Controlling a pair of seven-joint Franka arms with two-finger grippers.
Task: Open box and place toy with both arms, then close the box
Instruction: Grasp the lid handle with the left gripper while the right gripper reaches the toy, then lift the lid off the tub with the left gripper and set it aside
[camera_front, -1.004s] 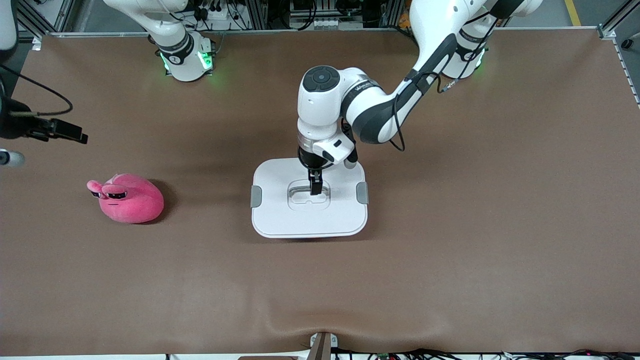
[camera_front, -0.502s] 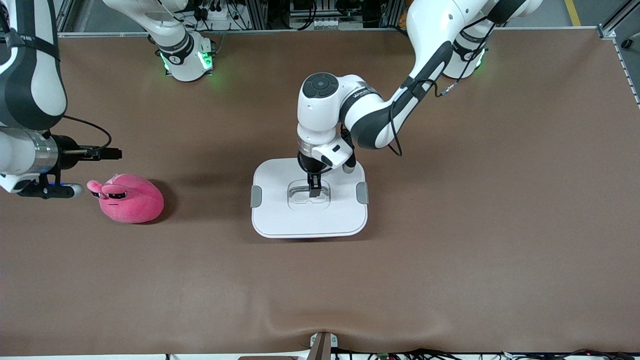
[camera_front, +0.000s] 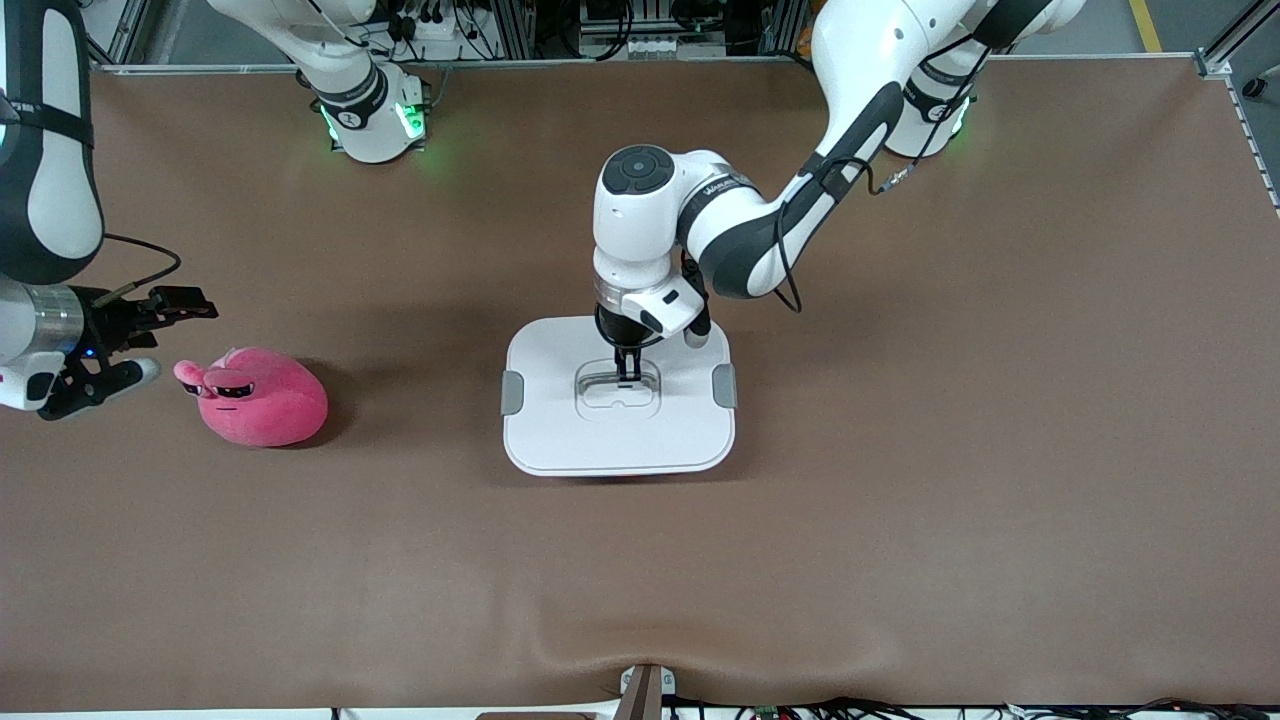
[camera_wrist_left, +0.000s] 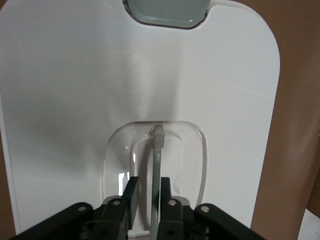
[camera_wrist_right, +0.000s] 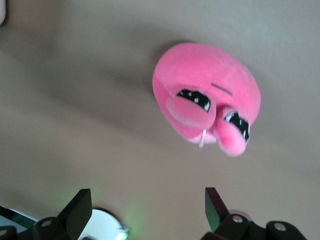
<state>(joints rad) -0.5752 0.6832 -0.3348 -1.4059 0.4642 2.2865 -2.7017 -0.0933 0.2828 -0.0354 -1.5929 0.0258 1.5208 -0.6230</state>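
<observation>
Next, my right gripper moves next to the pink plush toy's small flaps (camera_front: 218, 378) (camera_wrist_right: 206, 121), next to their black markings, and closes there.
The box stands mid-table with its white lid (camera_front: 560, 430) on; the tub under it is hidden. My left gripper (camera_front: 628, 372) reaches straight down into the lid's recess and is not yet shut on the thin grey handle (camera_wrist_left: 157, 150), which runs between its fingers (camera_wrist_left: 131, 192). A grey end clip (camera_wrist_left: 165, 10) shows at the lid's edge. The pink plush toy (camera_front: 262, 397) lies on the table toward the right arm's end. My right gripper (camera_front: 165, 335) hovers high above the table, open and empty, with the toy (camera_wrist_right: 210, 90) ahead of and below its fingertips.
The brown table mat (camera_front: 900, 450) spreads wide around the box and toy. Both arm bases (camera_front: 370, 120) glow green along the table's edge by the robots. A small bracket (camera_front: 645, 690) sits at the table's edge closest to the front camera.
My left gripper has come down around the lid's handle, not yet shut on it. The right arm has swung in over its end of the table, bringing its open gripper beside the toy.
</observation>
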